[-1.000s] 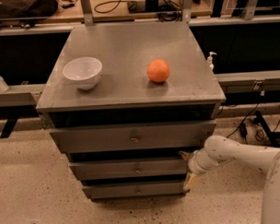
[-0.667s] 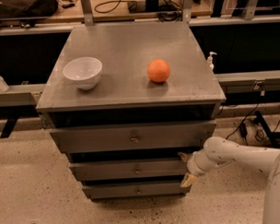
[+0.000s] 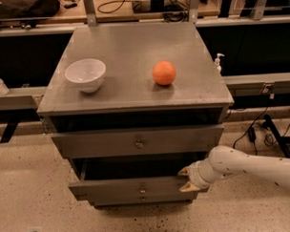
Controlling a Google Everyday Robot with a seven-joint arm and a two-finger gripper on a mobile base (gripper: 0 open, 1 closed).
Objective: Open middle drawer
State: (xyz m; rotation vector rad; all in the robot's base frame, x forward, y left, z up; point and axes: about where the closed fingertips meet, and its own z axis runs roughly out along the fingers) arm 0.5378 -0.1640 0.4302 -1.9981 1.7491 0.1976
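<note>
The middle drawer's front has my gripper's fingers at its right end, so they should open, grip over the drawer's top edge nearer the knob (image 3: 170, 177) and pull.
The grey cabinet (image 3: 135, 97) has three drawers. The middle drawer (image 3: 114, 188) has a low flat front with a small round knob (image 3: 142, 188). It stands pulled out a little, with a dark gap above its front. My gripper (image 3: 186, 179) is on the white arm that comes in from the right. It sits at the right end of the middle drawer's front. Its two cream fingertips (image 3: 183, 171) are apart, one by the panel's top edge and one lower on its face.
The taller top drawer (image 3: 98, 144) is above and the bottom drawer (image 3: 119, 201) is just below. A white bowl (image 3: 86, 74) and an orange (image 3: 163, 73) sit on the cabinet top. Cables and a stand leg (image 3: 274, 127) lie on the floor to the right.
The middle drawer has slid out toward me, opening a dark gap above its front. My gripper has moved with it, a little left and forward.
</note>
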